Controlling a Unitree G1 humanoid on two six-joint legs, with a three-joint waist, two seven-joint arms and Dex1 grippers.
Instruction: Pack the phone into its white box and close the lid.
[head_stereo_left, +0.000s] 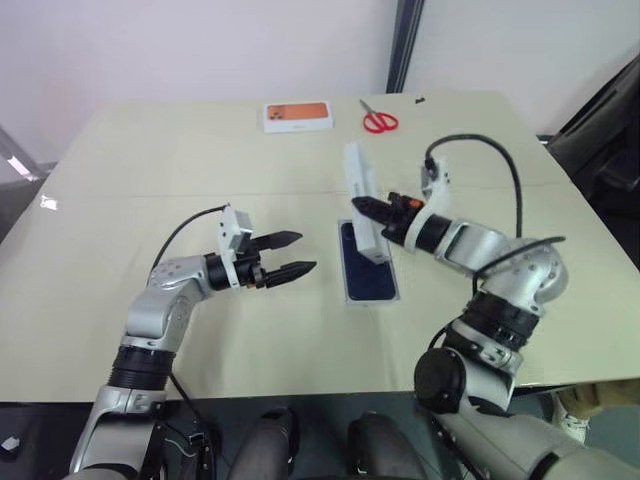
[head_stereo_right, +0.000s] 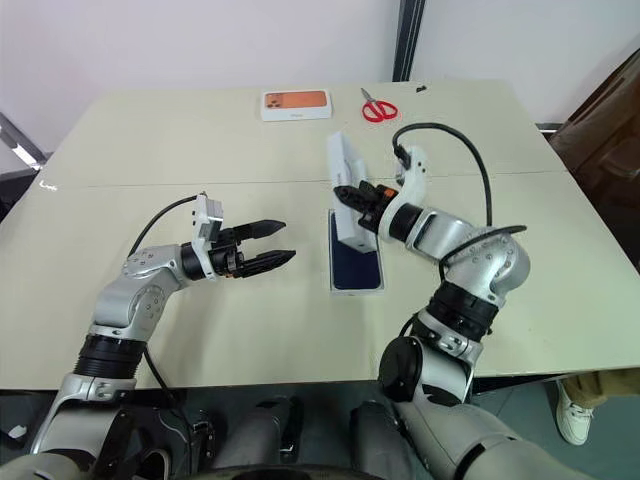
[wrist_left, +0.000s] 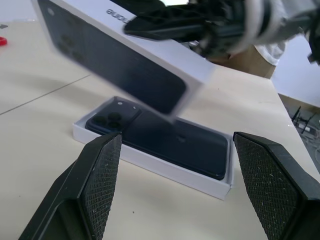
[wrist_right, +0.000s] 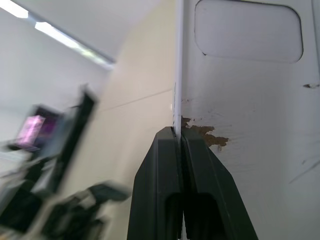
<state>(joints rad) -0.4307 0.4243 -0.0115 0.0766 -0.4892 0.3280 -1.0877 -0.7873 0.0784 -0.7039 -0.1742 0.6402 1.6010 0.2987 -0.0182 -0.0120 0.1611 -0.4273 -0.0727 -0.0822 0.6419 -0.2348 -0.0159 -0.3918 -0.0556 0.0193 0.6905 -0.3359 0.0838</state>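
Observation:
My right gripper should release the lid crooked over the white box's long side (head_stereo_left: 358, 264) that faces my left gripper. The lid now hangs above the box's far end.
The dark navy phone (wrist_left: 170, 142) lies in the white box (head_stereo_left: 372, 299) at the middle of the table, camera cluster toward the far end. Above the box's far end hangs the lid (head_stereo_left: 360, 185), tilted, one end high. Its printed dark phone picture (wrist_left: 125, 65) faces my left side and its white inner face (wrist_right: 250, 100) faces the right wrist camera. My right gripper (head_stereo_left: 362, 208) is shut on the lid's side wall, fingers pinched flat on the edge (wrist_right: 179, 131). My left gripper (head_stereo_left: 298, 254) stands open a little left of the box, pointing at it and holding nothing.
A white box with an orange picture (head_stereo_left: 297, 116) and red-handled scissors (head_stereo_left: 379, 120) lie near the table's far edge. A black cable (head_stereo_left: 500, 160) loops over my right forearm. Bare tabletop spreads on both sides of the white box.

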